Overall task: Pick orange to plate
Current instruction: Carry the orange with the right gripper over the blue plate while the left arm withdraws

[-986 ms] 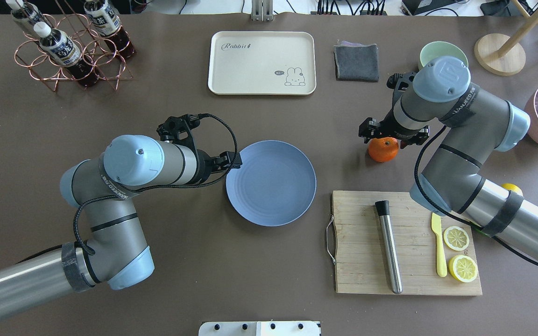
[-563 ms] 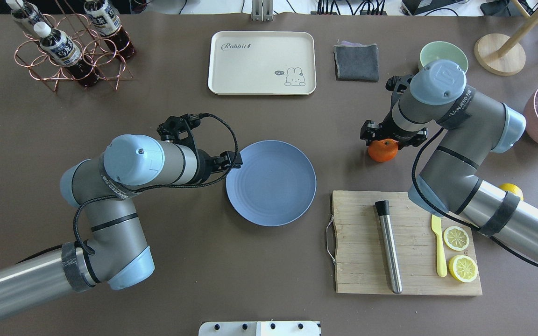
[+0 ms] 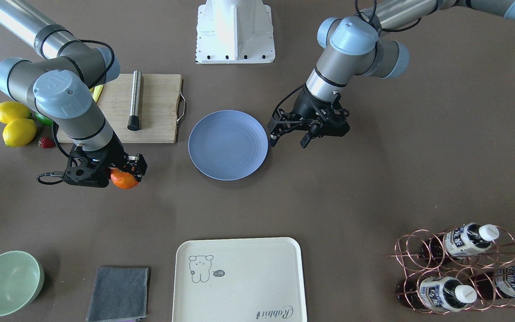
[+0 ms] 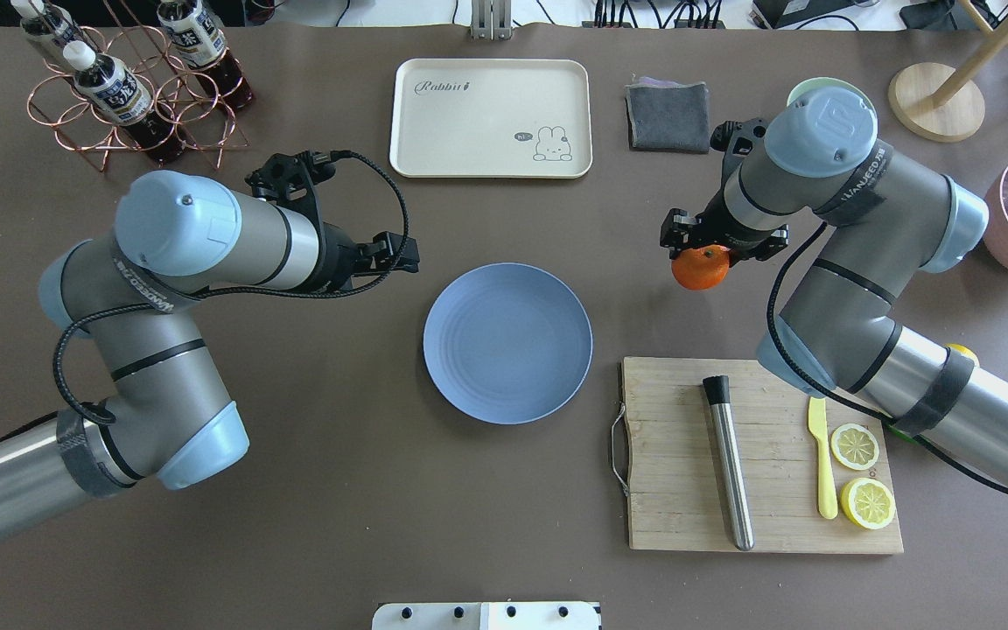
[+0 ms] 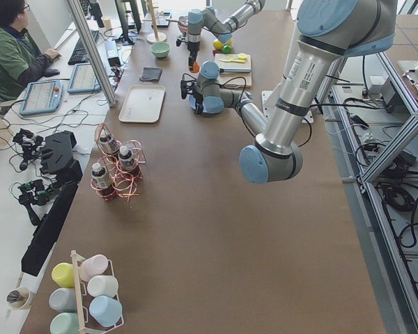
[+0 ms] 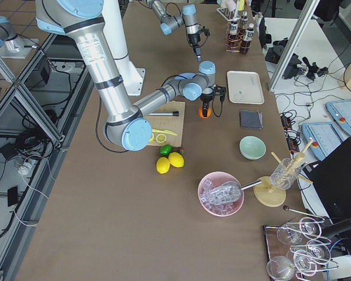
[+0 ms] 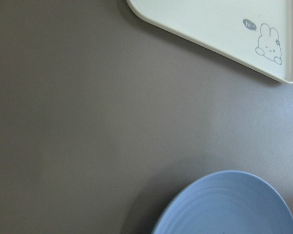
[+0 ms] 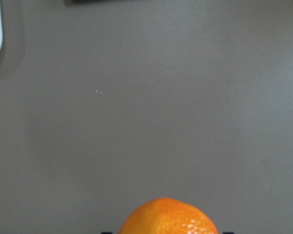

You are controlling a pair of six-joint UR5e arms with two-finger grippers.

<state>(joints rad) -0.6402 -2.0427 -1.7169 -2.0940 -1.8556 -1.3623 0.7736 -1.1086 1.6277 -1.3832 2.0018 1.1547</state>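
The orange will come to rest on the middle of the bare blue-grey plate [image 3: 229, 144], where I need to open my right gripper and let it go.
The orange [image 4: 702, 269] sits between the fingers of my right gripper [image 4: 707, 254], which is shut on it to the right of the plate. The front view shows the same orange [image 3: 124, 180] under that gripper [image 3: 121, 172], and it fills the bottom edge of the right wrist view [image 8: 168, 218]. The blue-grey plate [image 4: 507, 343] lies bare at the table's middle, also seen from the front [image 3: 228, 145]. My left gripper [image 4: 395, 252] hangs open and holds nothing, off the plate's far-left rim; its fingers [image 3: 274, 135] stand apart. The left wrist view catches the plate's rim [image 7: 234, 202].
A wooden cutting board [image 4: 679, 516] right of the plate carries a steel muddler [image 4: 729, 459], a yellow knife [image 4: 822, 464] and lemon halves [image 4: 861, 472]. A cream tray [image 4: 491, 118], grey cloth [image 4: 668, 115], green bowl [image 3: 7, 281] and bottle rack [image 4: 132, 83] line the far side.
My right gripper has closed on the orange and carried it a little left and up. My left arm has drawn back from the plate's rim toward the far left.
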